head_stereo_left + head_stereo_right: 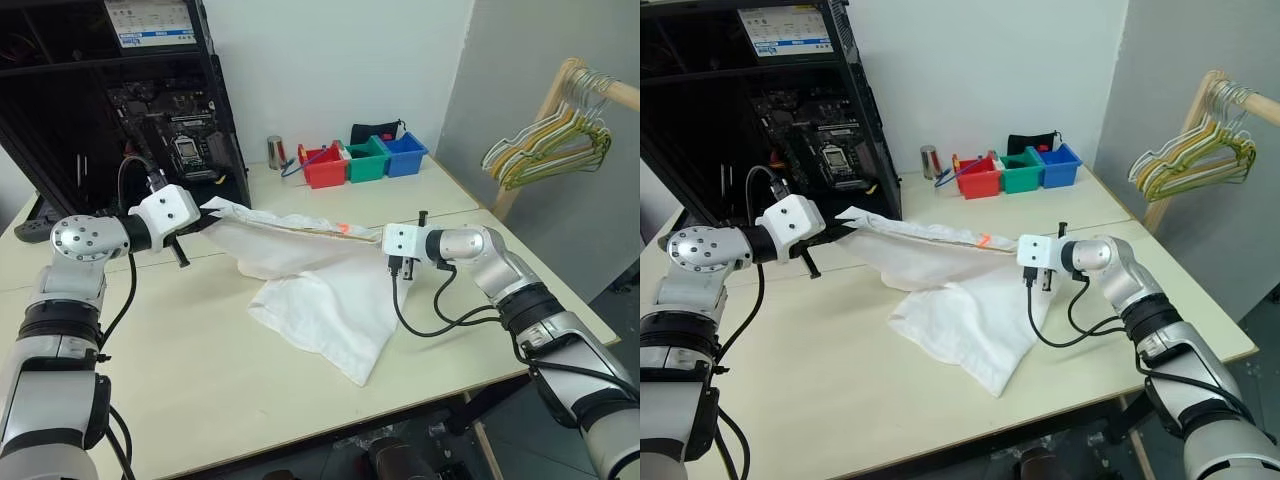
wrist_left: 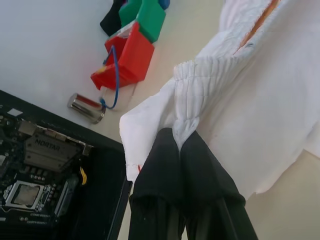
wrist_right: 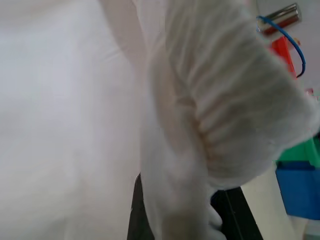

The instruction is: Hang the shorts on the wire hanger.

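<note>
The waistband's gathered tip is pinched in my left gripper past the end of the hanger, so the gripper will open, back away and take the waistband (image 1: 268, 226) close to the hanger's end.
The white shorts (image 1: 320, 295) hang stretched by the waistband between my two grippers, and the lower part droops onto the table (image 1: 200, 370). My left gripper (image 1: 205, 222) is shut on the waistband's left end (image 2: 187, 107), its black fingers (image 2: 165, 155) pinching the gathered elastic. On the other end, my right gripper (image 1: 386, 240) is shut, with the fabric (image 3: 200, 130) bunched over its fingers. A thin yellowish-tan line (image 1: 300, 229) runs along the taut top edge, likely the wire hanger, mostly hidden in the cloth. An orange-red mark (image 1: 343, 228) shows near the right end.
An open computer case (image 1: 150, 100) stands at the back left, close to my left gripper. Red (image 1: 325, 166), green (image 1: 366, 160) and blue (image 1: 404, 154) bins, a metal can (image 1: 275, 152) and a black pouch sit at the back. A bunch of hangers (image 1: 555, 140) hangs on a wooden rack at the right.
</note>
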Controlling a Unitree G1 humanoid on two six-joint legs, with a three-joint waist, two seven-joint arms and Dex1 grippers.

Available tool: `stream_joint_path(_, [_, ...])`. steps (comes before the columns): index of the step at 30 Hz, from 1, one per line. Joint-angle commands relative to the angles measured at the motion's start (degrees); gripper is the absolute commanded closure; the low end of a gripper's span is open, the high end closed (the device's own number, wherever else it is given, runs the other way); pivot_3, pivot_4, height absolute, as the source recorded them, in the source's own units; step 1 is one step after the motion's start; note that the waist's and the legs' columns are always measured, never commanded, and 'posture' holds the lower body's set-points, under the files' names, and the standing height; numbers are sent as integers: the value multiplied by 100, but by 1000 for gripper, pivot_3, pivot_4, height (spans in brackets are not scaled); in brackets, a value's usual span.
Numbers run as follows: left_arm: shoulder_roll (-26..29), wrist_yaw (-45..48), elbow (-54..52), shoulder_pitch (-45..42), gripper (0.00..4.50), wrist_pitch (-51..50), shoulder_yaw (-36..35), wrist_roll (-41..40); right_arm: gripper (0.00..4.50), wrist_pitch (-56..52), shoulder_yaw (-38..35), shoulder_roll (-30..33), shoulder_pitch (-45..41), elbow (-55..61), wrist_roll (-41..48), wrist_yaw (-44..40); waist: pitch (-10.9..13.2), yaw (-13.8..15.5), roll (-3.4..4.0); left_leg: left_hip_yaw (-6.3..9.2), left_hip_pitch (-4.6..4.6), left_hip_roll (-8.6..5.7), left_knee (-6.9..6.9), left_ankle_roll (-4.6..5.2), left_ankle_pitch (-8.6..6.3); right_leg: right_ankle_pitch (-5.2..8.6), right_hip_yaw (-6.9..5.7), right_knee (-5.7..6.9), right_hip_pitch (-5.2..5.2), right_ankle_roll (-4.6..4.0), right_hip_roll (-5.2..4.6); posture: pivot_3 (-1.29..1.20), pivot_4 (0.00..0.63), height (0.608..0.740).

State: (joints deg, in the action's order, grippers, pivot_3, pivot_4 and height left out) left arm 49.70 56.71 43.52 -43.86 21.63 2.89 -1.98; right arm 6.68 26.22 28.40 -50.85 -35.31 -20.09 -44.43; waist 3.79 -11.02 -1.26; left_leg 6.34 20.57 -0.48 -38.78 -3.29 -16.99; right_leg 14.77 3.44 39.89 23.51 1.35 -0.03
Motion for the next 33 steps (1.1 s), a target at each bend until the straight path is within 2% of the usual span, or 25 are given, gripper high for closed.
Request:
stream_joint_path(1, [161, -131, -155, -240, 4479, -168, -301, -73, 4500, -321, -21, 229, -125, -278, -375, 93, 0, -6, 0, -1, -1, 0, 0, 0, 0, 0, 1, 0, 0, 0, 0, -118, 0, 740])
stream_joint_path(9, [18, 104, -802, -80, 4479, -340, -181, -111, 4500, -529, -97, -139, -248, -104, -212, 29, 0, -10, 0, 2, -1, 2, 0, 0, 0, 0, 9, 0, 0, 0, 0, -110, 0, 740])
stream_joint_path(13, [-81, 271, -1041, 69, 4479, -277, 134, 150, 4500, -717, -168, -348, -278, 401, 15, -214, 0, -8, 0, 3, -1, 1, 0, 0, 0, 0, 11, 0, 0, 0, 0, -110, 0, 740])
stream_joint_path(23, [-134, 429, -1012, 24, 4479, -109, 343, 380, 4500, -1325, -224, -380, 51, 1356, 82, -530, 0, 1, 0, 4, 0, -1, 0, 0, 0, 0, 5, 1, 0, 0, 0, -110, 0, 740])
stream_joint_path(27, [-242, 561, -1177, -27, 4479, -355, 316, 235, 4500, -1443, -221, -374, 167, 1567, 56, -544, 0, 8, 0, 5, 1, -1, -1, 0, 0, 0, 2, 0, -1, 0, 0, -110, 0, 740])
stream_joint_path(28, [-202, 793, -1290, 13, 4055, -522, 330, 142, 4500, -1449, -220, -367, 179, 1574, 47, -542, 0, 6, 0, 3, 0, -1, -1, 0, 0, 0, 2, 1, -1, 0, 0, -109, 0, 740])
stream_joint_path(30, [-157, 993, -1446, 48, 3828, -689, 316, 61, 4500, -1473, -222, -364, 193, 1587, 44, -540, 0, -3, 0, 1, 1, -1, -1, 0, 0, 0, 1, 1, 0, 0, 1, -107, 0, 740])
stream_joint_path(33, [-99, 1207, -1749, 55, 3136, -1039, 230, -105, 4500, -1482, -214, -361, 197, 1580, 46, -537, 0, -5, 0, 1, 0, 1, 0, 0, 0, 0, -1, 1, 0, 0, 2, -107, 0, 740])
